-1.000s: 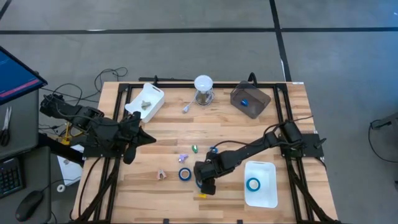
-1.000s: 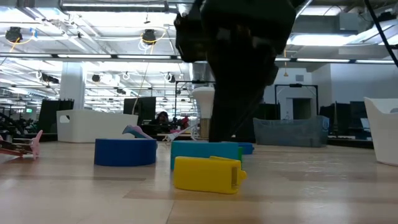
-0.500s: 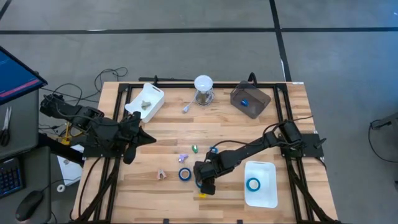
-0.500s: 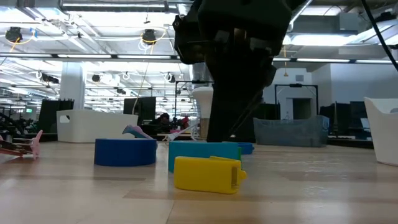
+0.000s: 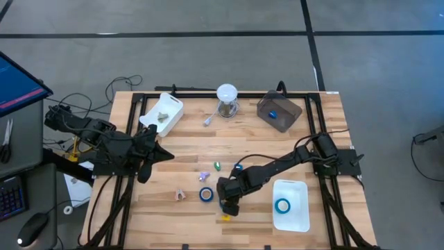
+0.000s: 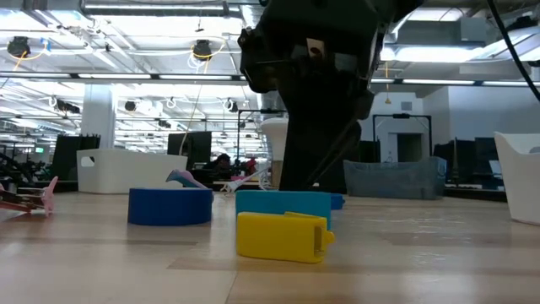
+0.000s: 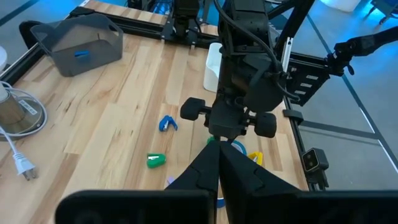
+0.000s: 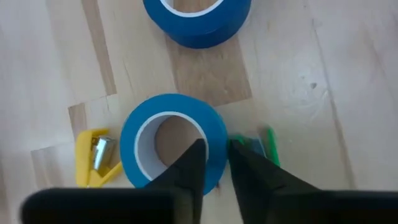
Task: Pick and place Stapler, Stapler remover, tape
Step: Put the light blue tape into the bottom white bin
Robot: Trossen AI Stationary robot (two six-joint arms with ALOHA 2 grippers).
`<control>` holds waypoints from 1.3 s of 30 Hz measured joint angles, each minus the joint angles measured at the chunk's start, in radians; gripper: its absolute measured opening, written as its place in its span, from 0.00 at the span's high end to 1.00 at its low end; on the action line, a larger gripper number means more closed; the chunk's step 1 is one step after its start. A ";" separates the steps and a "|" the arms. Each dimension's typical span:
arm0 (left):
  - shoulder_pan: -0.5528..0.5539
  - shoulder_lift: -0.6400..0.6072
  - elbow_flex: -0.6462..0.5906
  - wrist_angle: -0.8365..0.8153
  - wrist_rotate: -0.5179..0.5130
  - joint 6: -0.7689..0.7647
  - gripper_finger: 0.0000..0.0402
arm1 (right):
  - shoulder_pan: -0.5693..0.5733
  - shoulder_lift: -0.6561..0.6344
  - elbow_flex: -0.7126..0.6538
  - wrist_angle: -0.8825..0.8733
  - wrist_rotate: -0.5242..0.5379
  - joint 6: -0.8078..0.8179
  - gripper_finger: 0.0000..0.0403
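My right gripper's outer finger is crowded by the green piece at the tape roll's side, so next I open and pinch the tape roll's side clear of the green piece [image 8: 210,122].
Three blue tape rolls show. One lies flat on the table [image 5: 206,194] [image 8: 199,37] [image 6: 169,207]. One lies in the white tray [image 5: 282,205]. The third [image 8: 171,106] [image 6: 283,201] is under my right gripper [image 5: 227,203] [image 8: 214,155], which is shut on its wall. A blue object lies in the grey bin [image 5: 272,113], and a small blue piece [image 5: 238,167] lies on the wood. My left gripper [image 5: 163,154] [image 7: 219,168] waits shut near the table's left side. My right gripper comes from above, pointing down, with one finger [image 8: 194,163] inside the ring and one [image 8: 249,171] outside. The roll's wall [image 8: 217,134] is pinched between them. The roll lies flat; a yellow piece [image 6: 280,236] hides its lower edge, so whether it is off the table cannot be told.
A yellow piece [image 5: 225,218] and a green piece [image 8: 264,143] lie right beside the held roll. Pink and purple bits [image 5: 180,196] [image 5: 204,176], a green piece [image 5: 217,165], a white tray [image 5: 163,113], a corded jar [image 5: 227,101] and the right white tray [image 5: 295,222] stand around.
My right gripper has shifted slightly toward the table's far edge, and the blue roll under it has slid a little sideways past the yellow piece in the low view. The other roll and the left arm have stayed still.
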 joint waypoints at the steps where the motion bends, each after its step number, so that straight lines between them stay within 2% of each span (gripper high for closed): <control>1: 0.000 0.000 0.000 0.000 0.000 0.000 0.99 | 0.000 0.000 0.000 0.001 0.005 0.011 0.88; 4: 0.000 0.000 0.000 0.000 0.000 0.000 0.99 | 0.000 0.000 0.004 -0.001 0.019 0.015 0.97; 14: 0.000 0.000 0.000 0.000 0.000 0.000 0.99 | -0.010 0.002 0.078 -0.033 0.060 -0.041 1.00; 18: 0.000 0.000 0.000 0.000 0.000 0.000 0.99 | -0.019 0.001 0.099 -0.024 0.005 -0.110 1.00; 22: 0.000 0.000 0.000 0.000 0.000 0.000 0.99 | -0.003 0.001 0.103 -0.019 0.001 -0.117 1.00; 28: 0.000 0.000 0.000 0.000 0.000 0.000 0.99 | -0.002 0.006 0.104 -0.015 -0.065 -0.139 1.00; 32: 0.000 0.000 0.000 0.000 0.000 0.000 0.99 | 0.008 0.008 0.105 -0.013 -0.065 -0.173 0.93; 39: 0.000 0.000 0.000 0.000 0.000 0.000 0.99 | 0.006 0.008 0.105 -0.015 -0.011 -0.191 0.75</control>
